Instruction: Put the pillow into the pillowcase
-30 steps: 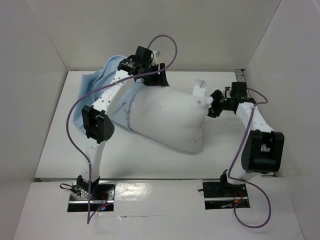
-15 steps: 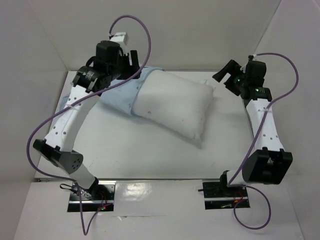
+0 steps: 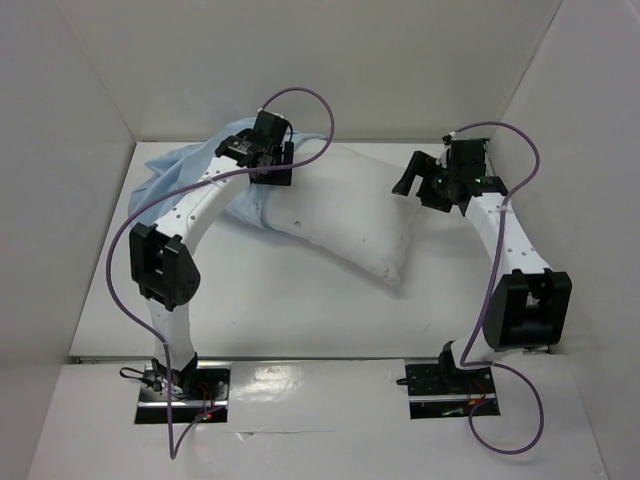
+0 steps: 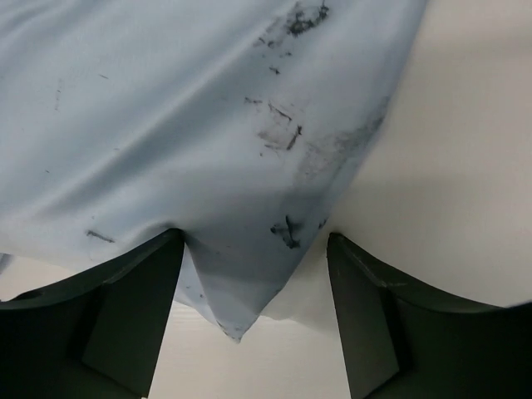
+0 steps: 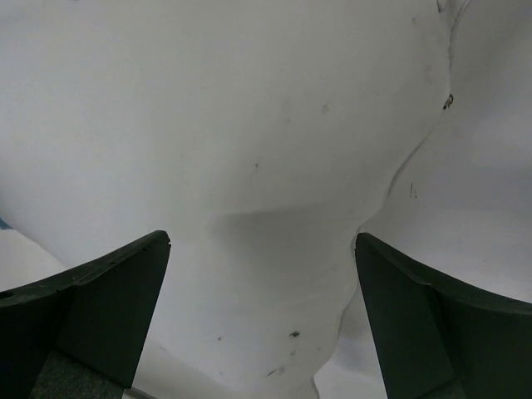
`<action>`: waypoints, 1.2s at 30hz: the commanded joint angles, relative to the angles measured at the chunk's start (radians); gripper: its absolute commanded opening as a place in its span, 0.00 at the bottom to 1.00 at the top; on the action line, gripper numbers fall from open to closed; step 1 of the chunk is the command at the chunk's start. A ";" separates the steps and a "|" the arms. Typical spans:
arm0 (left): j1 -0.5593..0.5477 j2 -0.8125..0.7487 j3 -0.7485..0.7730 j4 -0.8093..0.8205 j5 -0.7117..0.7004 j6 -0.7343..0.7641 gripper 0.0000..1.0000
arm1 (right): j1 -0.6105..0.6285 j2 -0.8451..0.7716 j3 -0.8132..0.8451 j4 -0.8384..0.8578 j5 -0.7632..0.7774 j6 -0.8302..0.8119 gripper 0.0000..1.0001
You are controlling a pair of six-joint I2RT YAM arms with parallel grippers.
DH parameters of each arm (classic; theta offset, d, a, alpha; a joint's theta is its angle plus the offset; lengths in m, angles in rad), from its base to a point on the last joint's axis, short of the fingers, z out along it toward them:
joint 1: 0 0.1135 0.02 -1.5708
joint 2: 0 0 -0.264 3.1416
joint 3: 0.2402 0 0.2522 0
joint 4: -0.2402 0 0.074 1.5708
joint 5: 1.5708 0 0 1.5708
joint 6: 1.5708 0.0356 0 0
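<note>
The pillowcase's edge sits only a little way over the pillow, so the robot's right gripper needs to pinch the pillow's uncovered end [image 3: 392, 220] while the left gripper pulls the pillowcase further on.
The white pillow [image 3: 350, 215] lies slanted across the middle of the table. The light-blue pillowcase [image 3: 185, 165] is bunched at the back left, and its edge overlaps the pillow's left end. My left gripper [image 3: 270, 172] is open over that edge. In the left wrist view a speckled blue corner of the pillowcase [image 4: 237, 299] hangs between the spread fingers [image 4: 133, 316] of the left gripper [image 4: 253, 241], unpinched, with the pillow [image 4: 465, 166] beside it. My right gripper [image 3: 410, 182] is open at the pillow's back right corner. In the right wrist view the pillow [image 5: 266, 150] bulges between the wide jaws of the right gripper [image 5: 259, 241].
White walls [image 3: 330, 70] enclose the table at the back and on both sides. Purple cables [image 3: 300, 100] loop above both arms. The arm bases [image 3: 180, 385] stand at the near edge.
My left gripper has swung right and down onto the pillowcase edge at the pillow's left end. My right gripper has moved left and down to the pillow's right corner. The pillow has shifted slightly.
</note>
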 commanded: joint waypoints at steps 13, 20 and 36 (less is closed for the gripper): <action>-0.044 0.040 0.152 -0.028 0.132 0.039 0.00 | 0.084 0.123 -0.142 0.370 -0.323 0.118 0.36; -0.258 0.055 0.513 -0.030 0.577 -0.011 0.00 | 0.199 0.044 0.062 0.385 -0.300 0.175 0.00; -0.237 -0.181 0.170 -0.058 0.586 -0.056 0.54 | 0.443 -0.312 -0.560 0.421 -0.105 0.223 0.00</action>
